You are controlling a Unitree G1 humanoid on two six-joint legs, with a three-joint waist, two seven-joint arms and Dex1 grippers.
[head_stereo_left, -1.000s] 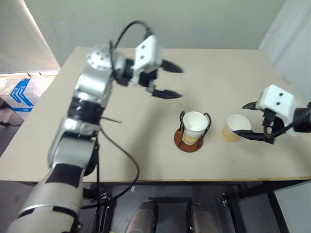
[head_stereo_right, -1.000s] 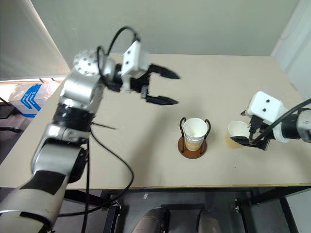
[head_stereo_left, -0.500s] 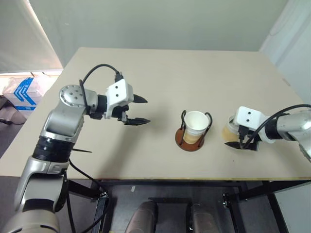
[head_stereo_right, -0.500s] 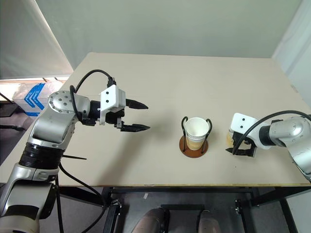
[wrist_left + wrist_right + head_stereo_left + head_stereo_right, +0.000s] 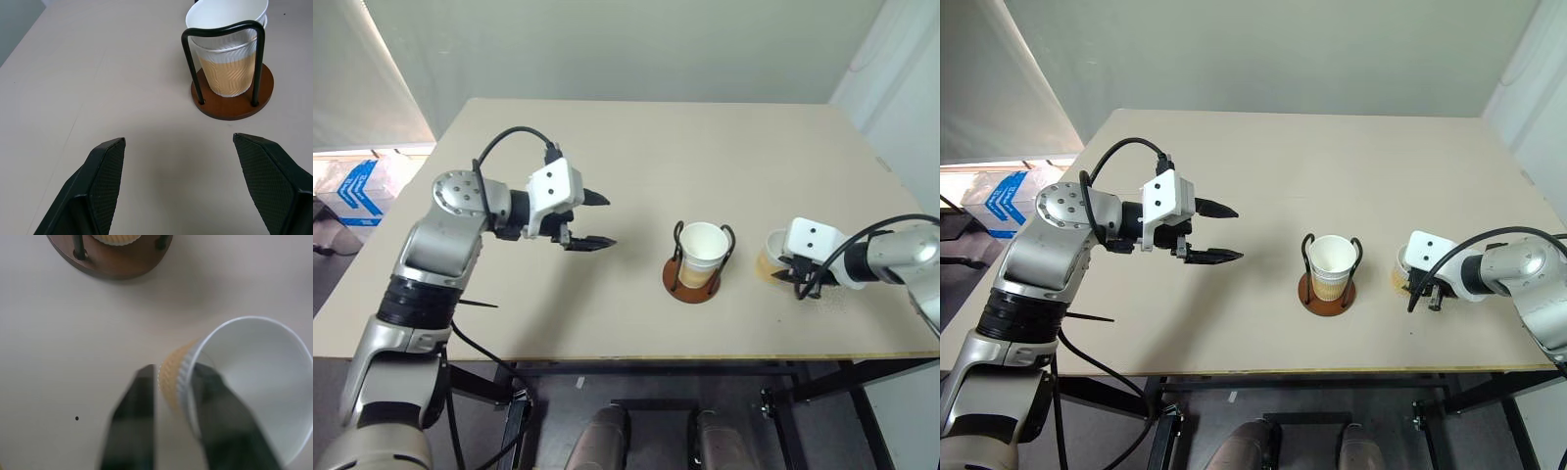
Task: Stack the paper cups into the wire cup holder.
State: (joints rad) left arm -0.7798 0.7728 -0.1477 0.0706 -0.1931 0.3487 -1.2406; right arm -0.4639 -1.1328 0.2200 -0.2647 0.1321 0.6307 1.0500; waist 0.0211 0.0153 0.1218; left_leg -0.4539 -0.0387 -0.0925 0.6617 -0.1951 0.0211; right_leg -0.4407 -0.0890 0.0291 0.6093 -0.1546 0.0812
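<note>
My right gripper is going to release its paper cup inside the paper cup (image 5: 704, 243) that sits between the black loops of the holder.
The wire cup holder (image 5: 679, 291) stands on the table right of centre. A paper cup (image 5: 703, 247) sits upright in it between the black loops, and in the left wrist view a second rim shows just under this paper cup's (image 5: 227, 63) own rim. Another paper cup (image 5: 771, 254) sits to the right of the holder. My right gripper (image 5: 791, 275) is shut on its wall, and in the right wrist view one of the fingers (image 5: 139, 421) lies outside the cup (image 5: 249, 377) and the other inside. My left gripper (image 5: 608, 220) hovers open and empty left of the holder (image 5: 230, 103).
The tan table (image 5: 705, 137) has its front edge close below the holder and both grippers. Its right edge runs just past my right arm. A white bag with blue print (image 5: 352, 186) lies on the floor beyond the left edge.
My right gripper came down beside the loose cup and shut on its wall. My left gripper sank and drew back to the left a second ago and has held still since.
</note>
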